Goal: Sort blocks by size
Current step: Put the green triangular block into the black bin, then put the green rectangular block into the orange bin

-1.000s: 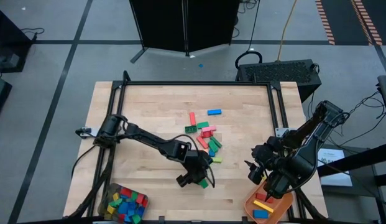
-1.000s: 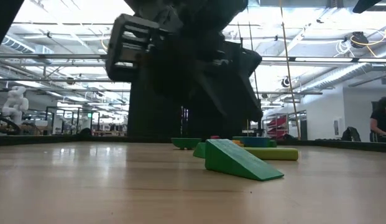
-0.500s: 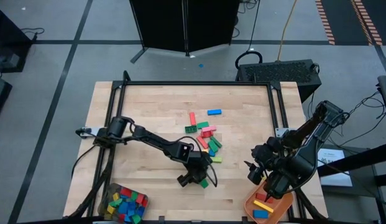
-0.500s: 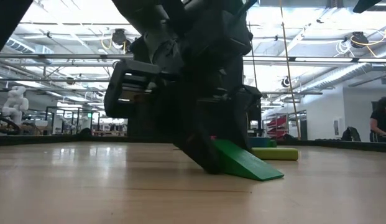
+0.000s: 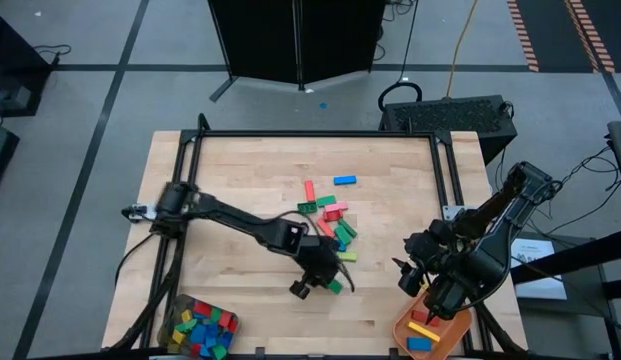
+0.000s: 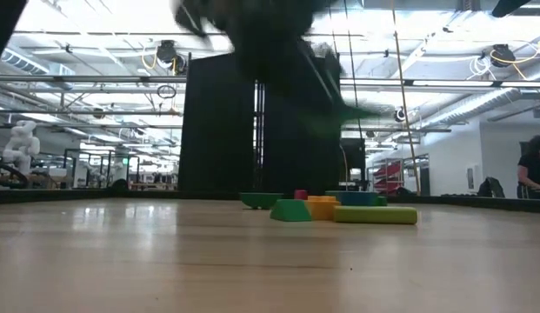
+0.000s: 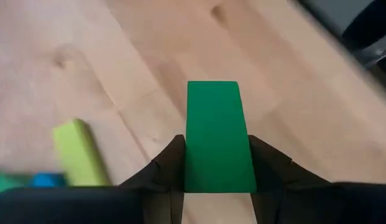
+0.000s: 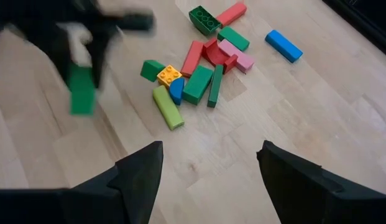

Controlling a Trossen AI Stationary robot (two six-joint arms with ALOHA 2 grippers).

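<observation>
Next, my left gripper sets the long green block down on the red and green blocks in the grey container (image 5: 216,317).
A long green block (image 7: 216,130) is held above the table by my left gripper (image 7: 216,155), which is shut on it in front of the pile; in the high view the block (image 5: 334,287) shows at the gripper (image 5: 326,283). The other blocks (image 5: 330,215) lie in a loose pile at mid-table, red, green, pink, yellow and blue, flat on the wood. One blue block (image 5: 344,181) lies apart, farther back. My right gripper (image 8: 208,180) hangs open and empty over the table's right near corner. My left gripper pinches the green block's two long sides (image 7: 191,167) between its two fingers, at the end nearest the wrist. The fingers slant down from the table's left and lie along the block, which sticks out past the fingertips. The block is lifted clear of the table.
A grey container (image 5: 200,325) with several blocks stands at the near left corner. An orange tray (image 5: 427,335) with a few blocks sits at the near right, below my right arm. A yellow-green long block (image 8: 167,107) lies at the pile's near edge. Bare wood surrounds the pile.
My left gripper has sunk onto the green block that lay tilted on the table, rolled about its own axis, shut on it and risen. The block has left the table and hangs clear. The pile has stayed where it was.
</observation>
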